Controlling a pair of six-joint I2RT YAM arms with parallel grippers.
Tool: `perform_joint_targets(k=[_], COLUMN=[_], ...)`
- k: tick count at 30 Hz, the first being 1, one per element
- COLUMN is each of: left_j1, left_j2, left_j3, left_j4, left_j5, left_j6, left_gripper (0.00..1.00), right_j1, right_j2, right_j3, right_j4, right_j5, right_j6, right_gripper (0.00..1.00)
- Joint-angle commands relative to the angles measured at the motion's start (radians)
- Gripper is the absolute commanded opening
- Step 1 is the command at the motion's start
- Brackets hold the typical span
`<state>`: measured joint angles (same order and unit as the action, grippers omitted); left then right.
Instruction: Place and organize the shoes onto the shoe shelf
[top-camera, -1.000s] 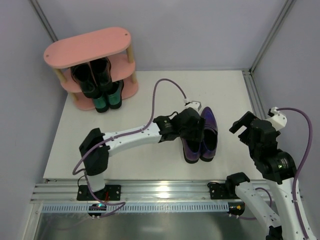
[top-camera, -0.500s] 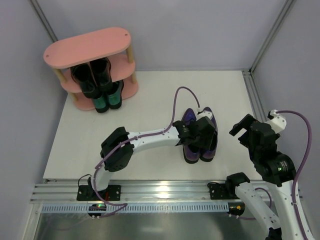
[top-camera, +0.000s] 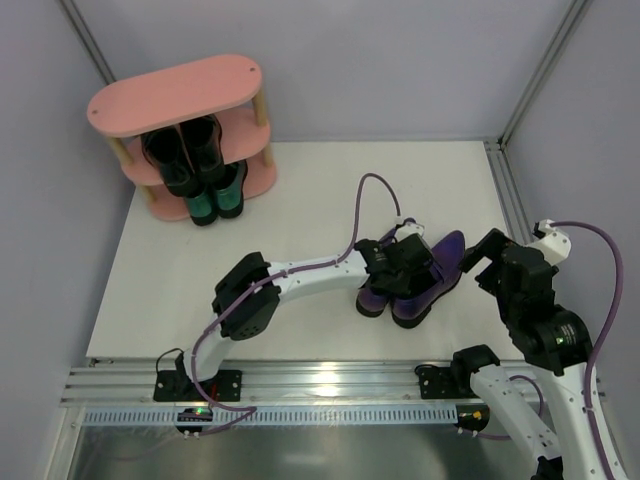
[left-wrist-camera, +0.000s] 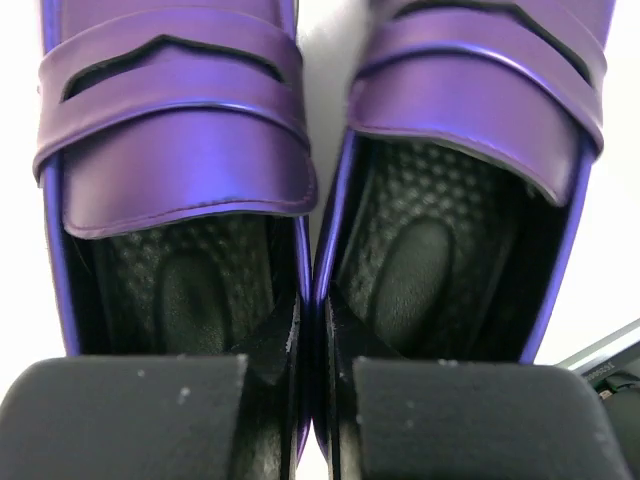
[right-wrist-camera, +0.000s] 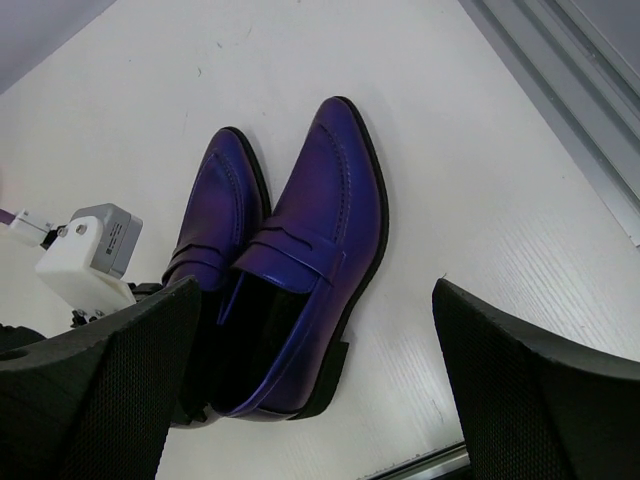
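The robot's left gripper should release the purple shoes on the white table (top-camera: 336, 300) near the middle of the aluminium rail.
The purple shoes (top-camera: 436, 279) lie side by side on the white table at centre right, toes pointing away and a little right. My left gripper (top-camera: 398, 270) is at their heel end, shut on the two touching inner walls (left-wrist-camera: 312, 300), one finger inside each shoe. In the right wrist view the same pair (right-wrist-camera: 322, 212) lies below my right gripper (right-wrist-camera: 315, 335), which hangs open just right of the shoes and holds nothing. The pink shoe shelf (top-camera: 178, 92) stands at the back left. Black shoes (top-camera: 186, 152) sit on its middle tier and teal-green shoes (top-camera: 216, 199) on the bottom tier. Its top board is bare.
Grey walls close the table on the left, back and right. A metal frame rail (top-camera: 506, 195) runs along the right edge and an aluminium rail (top-camera: 320, 385) along the near edge. The left arm's purple cable (top-camera: 365, 195) loops above the shoes.
The left gripper dropped onto the heel end of the purple pair and shut on their inner walls. The pair has swung so the toes point away and a little right. The right arm stayed almost still.
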<state>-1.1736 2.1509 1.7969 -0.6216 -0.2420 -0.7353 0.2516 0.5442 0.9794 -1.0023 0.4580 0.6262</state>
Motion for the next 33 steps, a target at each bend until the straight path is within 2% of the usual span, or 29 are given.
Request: perform_joint_targets(k=[1,6,10,15,21,24,31,33], left_j1=[-0.020,-0.020,-0.026,-0.063,-0.135,-0.165,-0.182,-0.184], left_j2=[-0.049,-0.204,-0.331,-0.480,-0.543,-0.543,-0.468,-0.453], left_j3=[-0.020,-0.194,-0.365,-0.493,-0.516,-0.527,-0.483,-0.458], left_j4=[-0.064,-0.064,-0.113,-0.168,-0.338,-0.346,-0.250,-0.248], left_j5=[-0.017,-0.117,-0.173,-0.301,-0.468,-0.505,-0.557,-0.569], left_j6=[0.004,-0.033,-0.159,-0.309,-0.554,-0.656,-0.717,-0.719], left_gripper=[0.00,0.00,0.00,0.00,0.00,0.00,0.00,0.06], right_j1=[0.003,0.003,0.003,0.005,0.005,0.003,0.005,0.003], right_j2=[-0.016,-0.026,-0.013,0.011,0.060,0.089,0.125,0.120], right_j3=[0.005,0.001,-0.019,-0.045,-0.065,-0.076,-0.084,-0.082], right_j4=[0.033,0.048,0.083,0.120,0.182,0.189,0.173,0.163], right_j5=[-0.007,-0.044,-0.104,-0.197,-0.402,-0.495,-0.585,-0.590], right_j6=[-0.028,-0.042,-0.049,-0.056,-0.152,-0.198,-0.263,-0.273], right_gripper=[0.97,0.97,0.97,0.97,0.97,0.97,0.97,0.97])
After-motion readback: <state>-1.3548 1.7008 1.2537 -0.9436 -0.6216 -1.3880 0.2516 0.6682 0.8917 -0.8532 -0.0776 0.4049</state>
